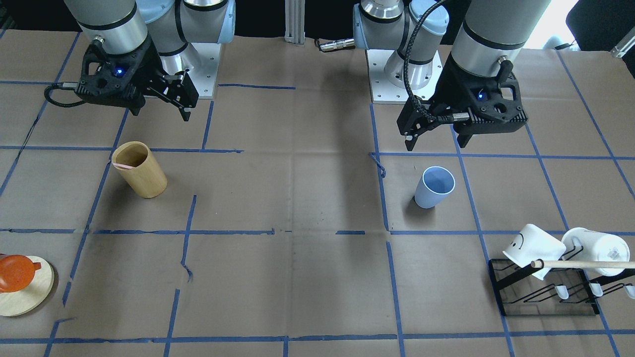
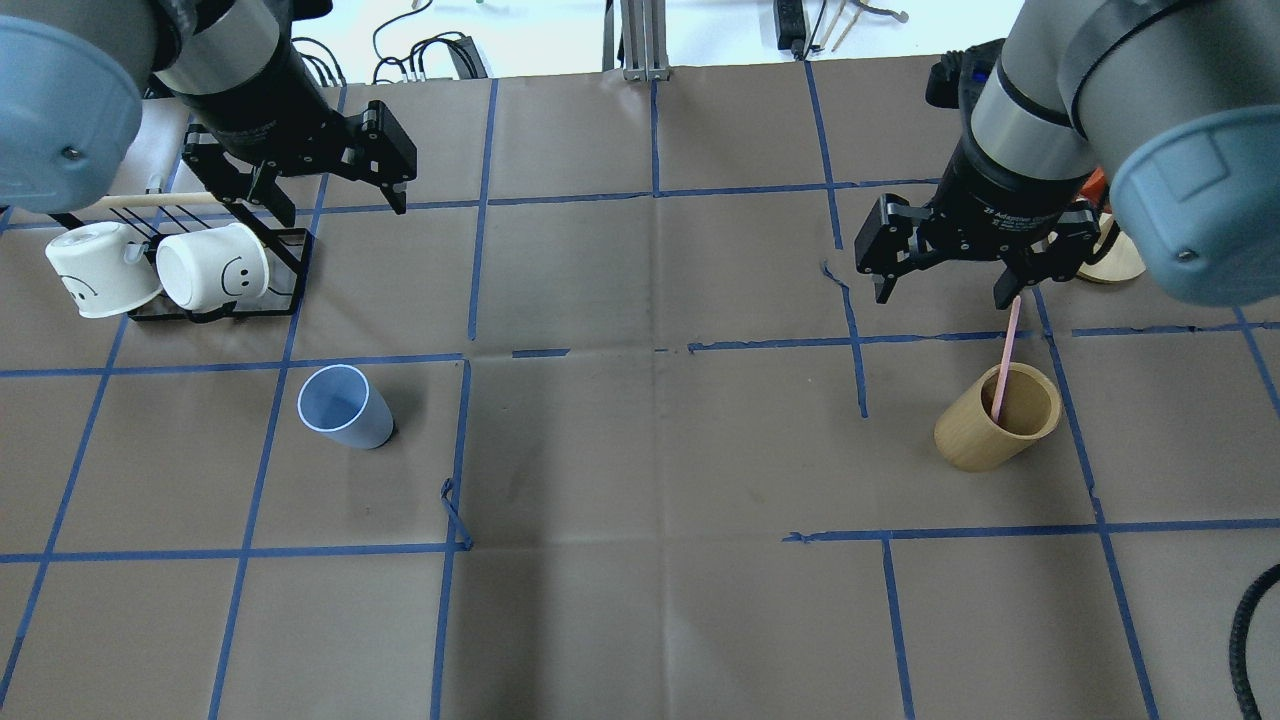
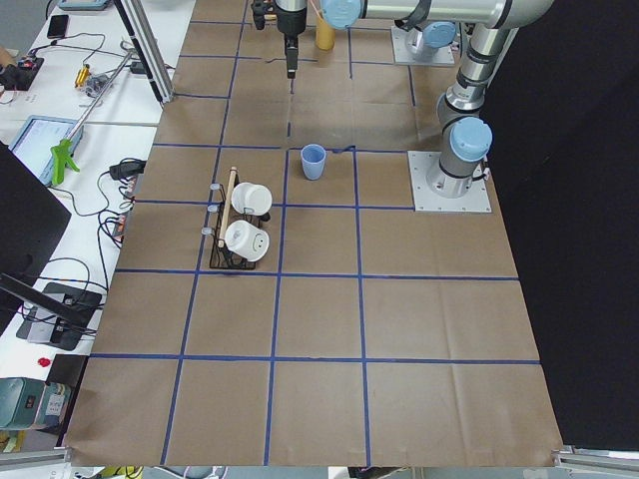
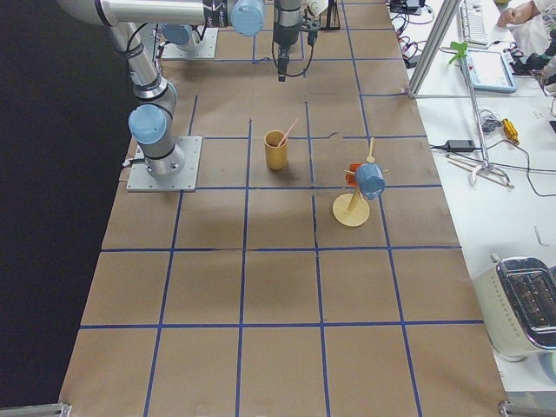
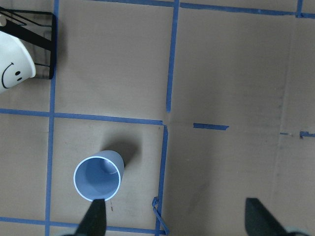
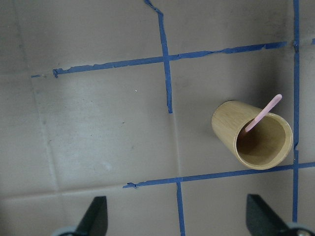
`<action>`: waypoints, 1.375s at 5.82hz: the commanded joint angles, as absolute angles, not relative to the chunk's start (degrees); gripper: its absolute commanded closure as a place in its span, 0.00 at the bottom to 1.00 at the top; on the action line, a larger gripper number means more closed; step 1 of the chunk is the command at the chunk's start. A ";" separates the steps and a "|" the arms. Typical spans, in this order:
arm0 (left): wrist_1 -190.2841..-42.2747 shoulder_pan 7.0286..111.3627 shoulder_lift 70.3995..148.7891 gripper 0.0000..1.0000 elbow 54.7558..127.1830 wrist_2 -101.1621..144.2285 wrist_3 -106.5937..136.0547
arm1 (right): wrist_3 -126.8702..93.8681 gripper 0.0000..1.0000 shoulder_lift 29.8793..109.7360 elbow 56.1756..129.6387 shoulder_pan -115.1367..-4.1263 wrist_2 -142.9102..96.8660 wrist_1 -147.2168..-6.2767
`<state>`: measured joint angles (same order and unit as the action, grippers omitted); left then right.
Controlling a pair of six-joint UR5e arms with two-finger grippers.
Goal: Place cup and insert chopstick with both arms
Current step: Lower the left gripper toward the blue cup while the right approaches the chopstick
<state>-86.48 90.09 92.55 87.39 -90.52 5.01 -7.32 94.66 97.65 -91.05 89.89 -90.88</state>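
Note:
The robot's right gripper needs to close on the pale-pink chopstick's upper end (image 1: 117, 164) (image 6: 272, 103), where it sticks out past the tan wooden cylinder's rim.
The light-blue cup (image 1: 434, 187) stands upright on the brown paper, open end up; it also shows in the overhead view (image 2: 345, 407) and the left wrist view (image 5: 97, 178). My left gripper (image 1: 434, 143) hangs open and empty above and behind it (image 2: 300, 195). The pale-pink chopstick (image 2: 1005, 350) leans inside the tan wooden cylinder (image 2: 985, 430), its top sticking out, as the right wrist view (image 6: 263, 113) shows. My right gripper (image 2: 942, 297) is open and empty above the chopstick's upper end, clear of the cylinder (image 1: 141, 171).
A black rack (image 1: 545, 292) with two white mugs (image 2: 205, 268) and a wooden dowel (image 1: 585, 264) stands on my left side beyond the cup. A round wooden stand (image 1: 22, 290) with an orange item (image 1: 15, 272) sits at my far right.

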 commanded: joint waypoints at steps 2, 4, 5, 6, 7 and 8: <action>-86.48 90.09 92.55 0.01 87.63 -91.49 5.10 | -7.30 0.00 94.66 97.65 -91.05 89.91 -90.88; -86.40 90.26 92.55 0.01 87.72 -91.49 5.10 | -7.30 0.00 94.66 97.73 -90.97 89.91 -90.88; -86.40 90.26 92.64 0.01 87.80 -91.49 5.18 | -6.34 0.00 94.57 97.82 -90.79 90.09 -90.97; -86.40 90.26 92.64 0.01 87.89 -91.41 5.36 | -1.02 0.00 94.48 98.08 -89.92 93.31 -91.58; -86.40 90.26 92.64 0.01 87.98 -91.41 5.36 | 3.64 0.00 94.48 98.78 -88.00 95.34 -93.41; -86.40 90.26 92.72 0.01 88.07 -91.32 5.27 | 9.61 0.00 94.66 100.79 -83.37 95.36 -94.38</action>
<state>-86.40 90.26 92.67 87.99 -91.38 5.32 4.52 94.57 99.32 -86.82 94.78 -93.36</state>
